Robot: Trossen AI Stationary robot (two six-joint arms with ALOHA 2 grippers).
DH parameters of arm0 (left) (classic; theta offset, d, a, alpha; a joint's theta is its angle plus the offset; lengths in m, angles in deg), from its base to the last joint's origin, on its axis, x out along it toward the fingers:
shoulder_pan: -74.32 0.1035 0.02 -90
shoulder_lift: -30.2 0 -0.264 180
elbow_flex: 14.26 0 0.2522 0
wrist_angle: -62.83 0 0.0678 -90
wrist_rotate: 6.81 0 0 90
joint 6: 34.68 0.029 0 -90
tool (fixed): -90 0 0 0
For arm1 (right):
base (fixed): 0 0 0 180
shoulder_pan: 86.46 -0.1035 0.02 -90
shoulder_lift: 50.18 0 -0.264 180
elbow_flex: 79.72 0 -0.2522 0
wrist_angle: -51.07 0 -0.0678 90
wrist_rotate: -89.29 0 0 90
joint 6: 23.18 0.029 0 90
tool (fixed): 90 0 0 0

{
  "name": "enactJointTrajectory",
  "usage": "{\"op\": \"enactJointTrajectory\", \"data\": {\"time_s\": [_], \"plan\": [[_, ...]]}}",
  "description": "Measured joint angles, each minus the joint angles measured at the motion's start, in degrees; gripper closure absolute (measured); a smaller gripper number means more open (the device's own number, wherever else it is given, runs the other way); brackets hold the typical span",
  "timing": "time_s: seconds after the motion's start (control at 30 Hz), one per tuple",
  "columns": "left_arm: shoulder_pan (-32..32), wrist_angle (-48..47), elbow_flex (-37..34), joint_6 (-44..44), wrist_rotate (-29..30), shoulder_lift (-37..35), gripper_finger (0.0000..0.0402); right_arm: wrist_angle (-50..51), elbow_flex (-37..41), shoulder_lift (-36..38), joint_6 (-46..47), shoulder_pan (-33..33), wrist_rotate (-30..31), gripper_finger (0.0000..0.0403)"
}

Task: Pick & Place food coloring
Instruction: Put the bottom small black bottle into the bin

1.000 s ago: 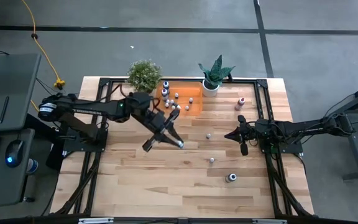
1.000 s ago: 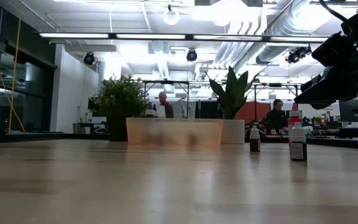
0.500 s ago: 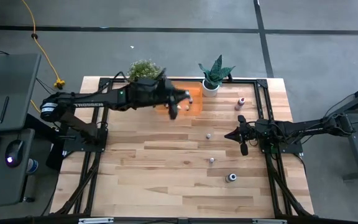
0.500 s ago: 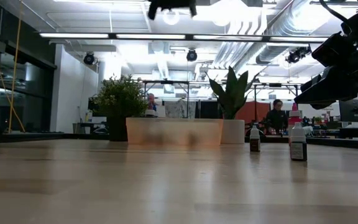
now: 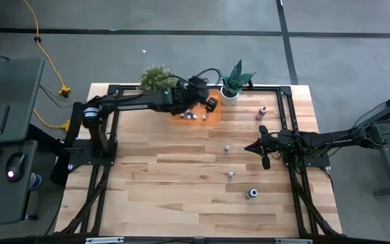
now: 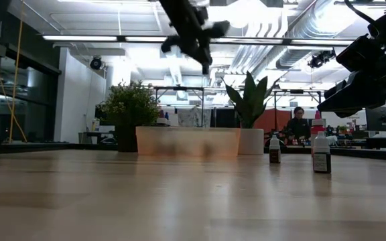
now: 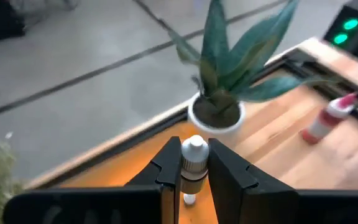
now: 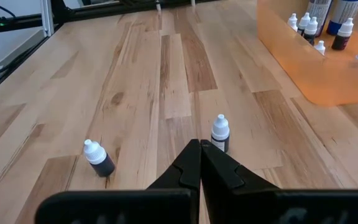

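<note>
I will use my left gripper to put down the tiny white-capped bottle among the small bottles standing in the orange tray (image 5: 200, 113). That bottle is now held over the tray.
My left gripper (image 7: 194, 163) hangs over the orange tray (image 5: 212, 116) at the table's far edge, shut on a tiny white-capped food coloring bottle (image 7: 195, 149). In the high view it (image 5: 207, 103) reaches in from the left. Several more bottles (image 5: 189, 115) stand in the tray. Loose bottles stand on the wood: two small ones (image 5: 227, 147) (image 5: 230, 174), a darker one (image 5: 252, 194) and a pink one (image 5: 262, 112). My right gripper (image 5: 249, 148) rests shut at the right, low over the table, with a bottle (image 8: 220, 132) just beyond its fingertips (image 8: 199, 149). My left gripper pinches the bottle's body (image 7: 194, 177) just below the white cap between its two fingers. The cap sticks out past the fingertips. The fingers slant down a little toward the table's far right. The bottle is lifted clear, above the tray.
Two potted plants stand at the far edge, a bushy one (image 5: 158, 78) left of the tray and a spiky one (image 5: 234, 81) right of it, close to my left gripper. Black frame rails run along the table's sides. The near half of the table is bare wood but for two of the loose bottles, a small white-capped one and the darker one.
My left gripper has swung from over the table's middle toward the far edge and now hangs over the orange tray. It has tipped from nearly level to pointing more steeply down and has rolled. My right arm has kept still.
</note>
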Motion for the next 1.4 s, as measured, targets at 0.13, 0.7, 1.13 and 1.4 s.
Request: {"op": "enactJointTrajectory", "data": {"time_s": [0.13, 0.7, 1.13, 1.4], "plan": [[-0.8, -1.14, -0.05, -7.13, 3.84, 4.95, 0.0353, 0.0, -0.01, 0.0, 0.0, -0.01, 0.01, 0.0402], [-4.96, 1.65, -5.11, -31.4, 18.06, 13.39, 0.0353, 0.0, -0.02, 0.02, 0.0, -0.01, 0.01, 0.0402], [-4.85, 7.18, -11.39, -29.82, 17.35, 15.48, 0.0353, 0.0, 0.0, 0.02, 0.0, 0.01, 0.0, 0.0402], [-4.61, 11.56, -11.36, -26.65, 17.18, 18.56, 0.0353, -0.01, -0.01, 0.02, 0.0, 0.0, 0.01, 0.0402]]}}
